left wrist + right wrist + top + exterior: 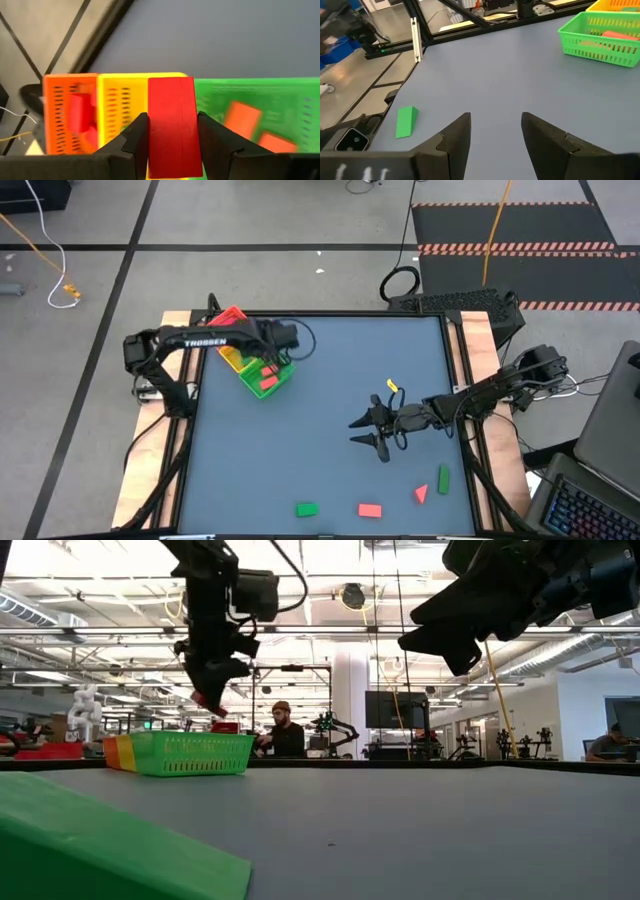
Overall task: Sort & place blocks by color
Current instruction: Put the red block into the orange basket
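The robot's left gripper should release the red brick in the red compartment (pixel 236 325) (pixel 76 106) among the red blocks.
My left gripper (pixel 172 120) hangs above the three-compartment tray (pixel 281 385) at the table's far left, shut on a red brick (pixel 172 100). In the left wrist view the brick sits over the yellow compartment (pixel 120 105). The red compartment (pixel 55 115) holds red blocks (pixel 80 112), and so does the green one (pixel 242 117). My right gripper (pixel 368 432) is open and raised over the table's right middle. On the near part of the table rest a green block (pixel 306 508), a red block (pixel 369 509), a red wedge (pixel 421 494) and another green block (pixel 443 478). My left gripper pinches the red brick between its two fingers (pixel 137 132), one on each long side (pixel 152 125). The fingers come from above, pointing down. The brick (pixel 203 700) is lifted clear, above the tray's rim.
A small yellow piece (pixel 392 386) is fixed to the right gripper. A green block (pixel 100 850) fills the low view's near left corner. Wooden rails (pixel 480 340) line the table's sides. People sit in the room behind the table (pixel 285 730).
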You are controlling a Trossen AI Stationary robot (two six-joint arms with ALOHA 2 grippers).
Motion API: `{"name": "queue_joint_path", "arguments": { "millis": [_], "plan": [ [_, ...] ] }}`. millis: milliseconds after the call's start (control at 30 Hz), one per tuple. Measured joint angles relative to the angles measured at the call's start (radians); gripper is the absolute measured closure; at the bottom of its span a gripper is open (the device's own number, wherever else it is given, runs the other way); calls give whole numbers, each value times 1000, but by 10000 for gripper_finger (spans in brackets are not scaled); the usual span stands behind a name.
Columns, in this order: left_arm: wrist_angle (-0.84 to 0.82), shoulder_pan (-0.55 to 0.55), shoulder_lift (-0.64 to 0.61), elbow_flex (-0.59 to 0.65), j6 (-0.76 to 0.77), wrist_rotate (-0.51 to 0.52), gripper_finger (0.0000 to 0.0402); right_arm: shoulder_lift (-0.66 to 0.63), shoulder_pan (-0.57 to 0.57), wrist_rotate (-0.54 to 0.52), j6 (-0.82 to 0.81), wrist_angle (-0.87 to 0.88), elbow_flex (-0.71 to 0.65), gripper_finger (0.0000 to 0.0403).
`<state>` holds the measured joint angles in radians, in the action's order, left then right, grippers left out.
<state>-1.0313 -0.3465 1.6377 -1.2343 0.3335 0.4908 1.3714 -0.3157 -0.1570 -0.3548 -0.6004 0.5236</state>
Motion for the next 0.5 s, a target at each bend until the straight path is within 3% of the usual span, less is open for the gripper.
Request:
{"name": "queue_joint_path", "arguments": {
  "millis": [500],
  "plan": [
    [-15,-356,-75,0,-107,-40,272,0,-40,-33,0,0,0,232]
  ]
}}
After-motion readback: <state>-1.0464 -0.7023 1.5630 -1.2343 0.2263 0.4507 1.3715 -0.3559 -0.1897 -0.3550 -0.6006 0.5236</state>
